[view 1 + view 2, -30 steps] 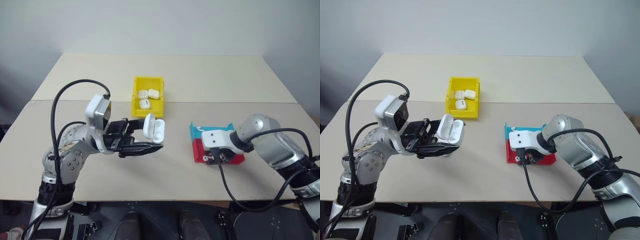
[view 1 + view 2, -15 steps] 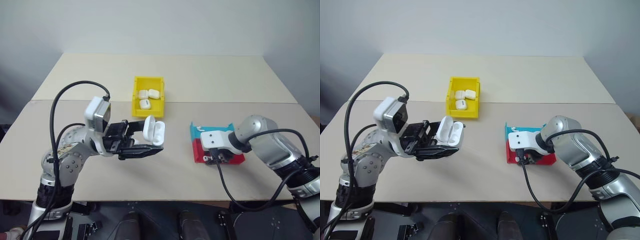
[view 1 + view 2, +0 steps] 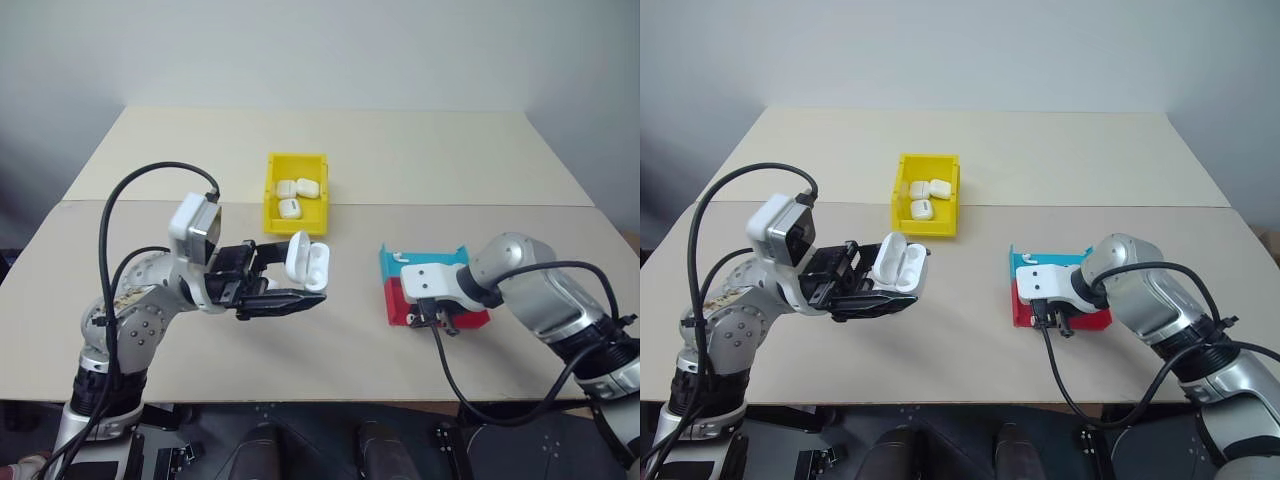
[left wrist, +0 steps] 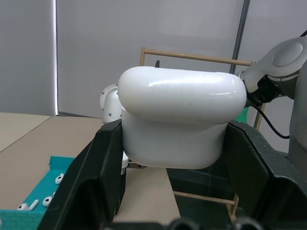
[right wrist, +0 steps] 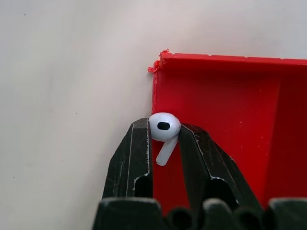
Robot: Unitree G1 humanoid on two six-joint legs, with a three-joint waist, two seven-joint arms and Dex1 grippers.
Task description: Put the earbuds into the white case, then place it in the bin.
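Next, my right gripper releases the earbud, now at the red tray's edge, in the open white case, which is held up above the table near the yellow bin (image 3: pixel 346 210).
My left gripper (image 3: pixel 298 282) is shut on the white case (image 3: pixel 307 262) and holds it above the table with its lid open; the case (image 4: pixel 180 120) sits between the black fingers (image 4: pixel 91 182). At the red tray's (image 3: pixel 472 318) near left corner, my right gripper (image 3: pixel 432 320) points down. In the right wrist view, the right gripper (image 5: pixel 164 132) is shut on one earbud (image 5: pixel 164 126) at the edge of the red tray (image 5: pixel 225 120). A few more earbuds (image 4: pixel 58 178) lie in the teal tray (image 4: pixel 36 211).
The yellow bin (image 3: pixel 272 215) stands beyond the left gripper, with three closed white cases (image 3: pixel 296 195) in it. The teal tray (image 3: pixel 392 266) adjoins the red tray's far side. A seam crosses the tan table (image 3: pixel 420 160).
The right gripper has shifted only slightly over the red tray's corner. The left arm has kept still with the open case.
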